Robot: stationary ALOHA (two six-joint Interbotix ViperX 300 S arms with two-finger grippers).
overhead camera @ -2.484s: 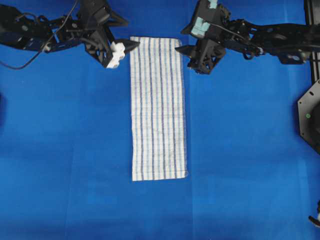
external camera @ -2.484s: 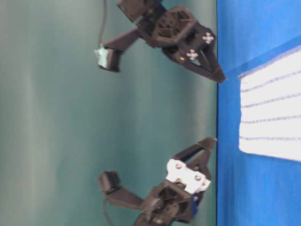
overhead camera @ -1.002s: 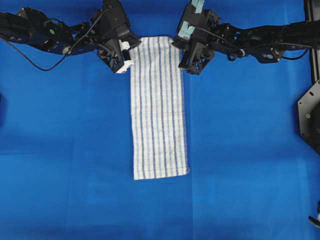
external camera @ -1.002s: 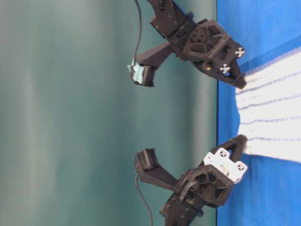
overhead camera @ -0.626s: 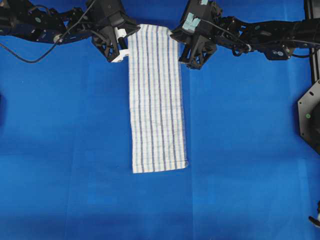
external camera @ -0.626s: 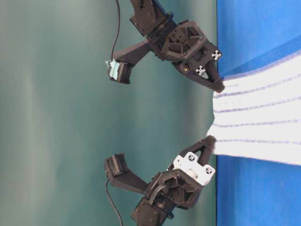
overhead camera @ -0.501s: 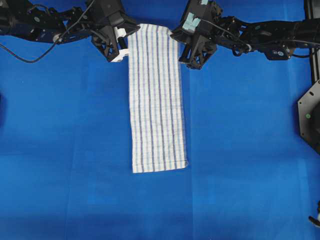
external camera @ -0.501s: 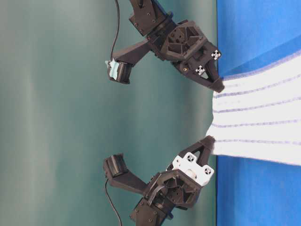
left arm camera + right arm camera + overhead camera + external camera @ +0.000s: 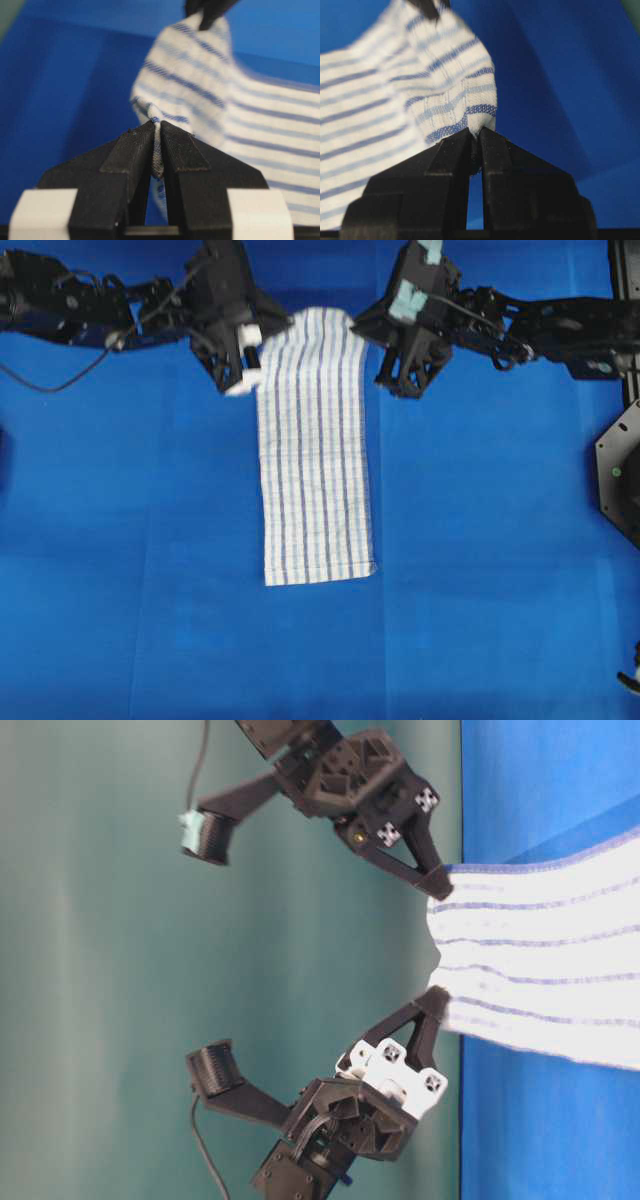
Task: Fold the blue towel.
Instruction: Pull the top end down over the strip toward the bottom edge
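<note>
My left gripper will release the blue towel's far corner on the matching corner of its flat near end [image 9: 273,574].
The blue towel [image 9: 315,450], white with thin blue stripes, lies as a long narrow strip on the blue table cover, its near end flat. Its far end is raised off the table, held at both corners. My left gripper [image 9: 268,338] is shut on the far left corner, and the cloth is pinched between the black jaws in the left wrist view [image 9: 156,142]. My right gripper [image 9: 368,332] is shut on the far right corner, gripped at the jaw tips [image 9: 476,136]. In the table-level view the towel [image 9: 540,980] stretches between both grippers above the surface.
The blue table cover [image 9: 480,570] extends all around the towel. A black fixture [image 9: 620,470] sits at the right edge. A green wall [image 9: 150,970] stands behind the table's far edge.
Both grippers have lifted the towel's far end higher and drawn it slightly toward the far side. The near end has moved slightly with it.
</note>
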